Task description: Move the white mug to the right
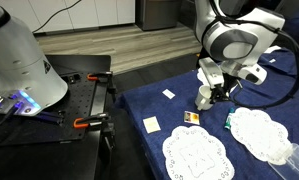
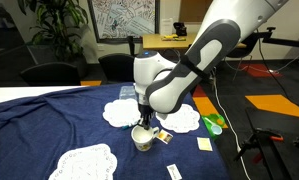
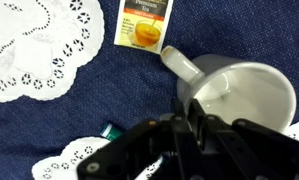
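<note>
My gripper will release the white mug in the gap (image 1: 249,156) between the nearest lace doilies, on the blue cloth.
The white mug (image 3: 251,92) is small with a printed design, and its handle (image 3: 179,64) points to the upper left in the wrist view. It is on or just above the blue cloth in both exterior views (image 1: 203,101) (image 2: 142,140). My gripper (image 3: 192,128) comes down from above and is shut on the mug's rim next to the handle, with one finger inside and one outside. It also shows in both exterior views (image 1: 211,92) (image 2: 142,123). The fingers hide part of the mug's near wall.
White lace doilies (image 1: 197,155) (image 1: 260,131) (image 2: 84,162) (image 2: 183,118) lie around the mug. An orange tea bag packet (image 3: 147,24) (image 2: 162,135) lies close beside it. Small paper squares (image 1: 151,124) (image 1: 169,94) and a green object (image 2: 214,123) are on the cloth. The table edge (image 1: 117,100) borders a black bench.
</note>
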